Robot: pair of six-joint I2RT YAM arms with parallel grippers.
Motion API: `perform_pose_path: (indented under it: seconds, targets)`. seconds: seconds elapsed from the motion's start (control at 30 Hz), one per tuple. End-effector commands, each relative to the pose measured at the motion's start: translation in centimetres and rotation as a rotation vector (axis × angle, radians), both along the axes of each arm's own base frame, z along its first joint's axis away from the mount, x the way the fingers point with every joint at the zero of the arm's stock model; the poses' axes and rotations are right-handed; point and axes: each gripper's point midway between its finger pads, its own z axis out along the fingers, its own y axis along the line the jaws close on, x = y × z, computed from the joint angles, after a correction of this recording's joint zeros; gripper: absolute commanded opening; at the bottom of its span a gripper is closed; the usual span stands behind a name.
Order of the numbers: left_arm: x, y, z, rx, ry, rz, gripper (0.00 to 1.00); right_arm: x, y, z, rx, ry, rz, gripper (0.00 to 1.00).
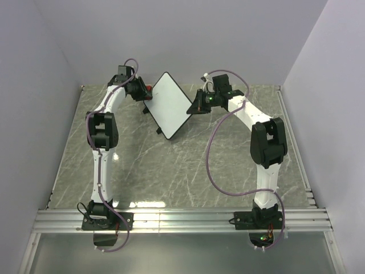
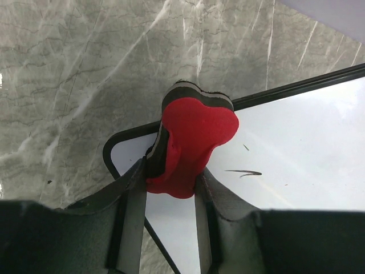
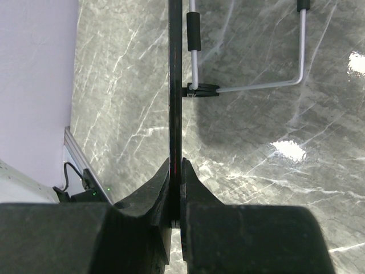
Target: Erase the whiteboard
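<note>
Next, I release the red eraser from my left gripper on the marble tabletop [image 1: 122, 144] just beyond the small bright glare spot.
The whiteboard [image 1: 168, 105] is tilted above the table's far middle, its face nearly blank. My right gripper [image 1: 197, 106] is shut on its right edge. In the right wrist view the whiteboard [image 3: 175, 80] is edge-on, clamped in the right gripper [image 3: 175, 174], and its wire stand [image 3: 251, 87] sticks out behind. My left gripper [image 1: 145, 93] is at the board's left corner. In the left wrist view this left gripper [image 2: 171, 181] is shut on a red eraser [image 2: 194, 137] with a dark felt layer, which presses on the whiteboard [image 2: 308, 142]. A short dark stroke [image 2: 244, 172] lies beside it.
A grey marble tabletop [image 1: 171, 165] lies under both arms, with lilac walls on three sides. An aluminium rail [image 1: 182, 220] carries the arm bases at the near edge. A purple cable [image 1: 214, 165] loops off the right arm over the table.
</note>
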Motion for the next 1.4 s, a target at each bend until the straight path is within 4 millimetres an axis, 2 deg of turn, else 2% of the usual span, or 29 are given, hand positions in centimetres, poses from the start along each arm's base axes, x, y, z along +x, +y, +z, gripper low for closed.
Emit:
perform_pose_path:
  seconds: [0.0,0.03,0.1,0.2,0.3,0.37,0.5,0.63,0.73,0.8,0.87,0.9,0.97,1.0,1.07,1.1,1.17,1.2,1.27,1.3,1.37]
  targets:
    - [-2.2,-5.8,-2.2,-0.018,0.034,-0.131,0.00,-3.7,2.9,0.9,0.008,-0.023,0.175,0.00]
    - [-1.5,-6.6,-0.6,-0.031,-0.018,-0.146,0.00,-3.7,3.0,0.8,0.010,-0.022,0.178,0.00]
    - [-1.5,-8.9,1.0,-0.080,-0.052,-0.188,0.00,-3.7,3.1,0.7,0.007,-0.019,0.182,0.00]
    - [-1.2,-11.5,2.4,-0.132,-0.085,-0.217,0.00,-3.7,3.1,0.8,0.000,-0.022,0.188,0.00]
    - [-1.6,-13.2,2.4,-0.166,-0.077,-0.235,0.00,-3.7,2.9,0.8,-0.016,-0.031,0.194,0.00]
    - [-2.3,-14.0,1.6,-0.172,-0.055,-0.239,0.00,-3.9,2.8,0.5,-0.022,-0.028,0.196,0.00]
    - [-3.2,-14.6,0.3,-0.159,-0.023,-0.241,0.00,-4.1,2.8,0.0,-0.015,-0.021,0.193,0.00]
    - [-3.2,-13.3,-0.9,-0.125,0.007,-0.197,0.00,-4.3,2.8,-0.1,-0.006,-0.017,0.190,0.00]
    - [-3.1,-11.3,-2.0,-0.098,0.039,-0.148,0.00,-4.5,2.6,0.1,-0.013,-0.022,0.194,0.00]
    - [-3.3,-9.2,-2.6,-0.076,0.063,-0.104,0.00,-4.6,2.5,0.2,-0.020,-0.028,0.199,0.00]
    - [-2.9,-7.5,-1.9,-0.075,0.035,-0.072,0.00,-4.6,2.3,0.2,-0.021,-0.031,0.197,0.00]
    - [-3.4,-6.9,-0.7,-0.075,0.017,-0.065,0.00,-4.7,2.4,0.3,-0.019,-0.033,0.197,0.00]
    - [-3.2,-5.8,1.2,-0.086,-0.029,-0.054,0.00,-4.6,2.4,0.3,-0.014,-0.030,0.189,0.00]
    - [-3.2,-5.6,3.4,-0.095,-0.063,-0.056,0.00,-4.5,2.4,0.3,-0.010,-0.028,0.188,0.00]
    - [-3.3,-5.0,5.0,-0.096,-0.082,-0.050,0.00,-4.4,2.4,0.3,-0.002,-0.028,0.184,0.01]
    - [-3.6,-4.9,6.9,-0.094,-0.110,-0.050,0.00,-4.2,2.4,0.4,0.001,-0.035,0.179,0.05]
    - [-3.9,-4.3,8.4,-0.088,-0.132,-0.036,0.00,-4.0,2.4,0.6,0.006,-0.041,0.174,0.11]
    - [-4.3,-3.9,9.8,-0.089,-0.150,-0.029,0.00,-3.8,2.5,0.8,0.012,-0.046,0.170,0.18]
    - [-4.4,-2.1,10.8,-0.072,-0.160,0.024,0.00,-3.8,2.7,1.2,0.021,-0.054,0.174,0.25]
    - [-5.1,-1.3,11.8,-0.068,-0.170,0.042,0.00,-3.6,2.6,1.4,0.022,-0.060,0.171,0.32]
    - [-5.4,1.3,12.5,-0.051,-0.174,0.111,0.00,-3.7,2.7,1.8,0.026,-0.072,0.174,0.43]
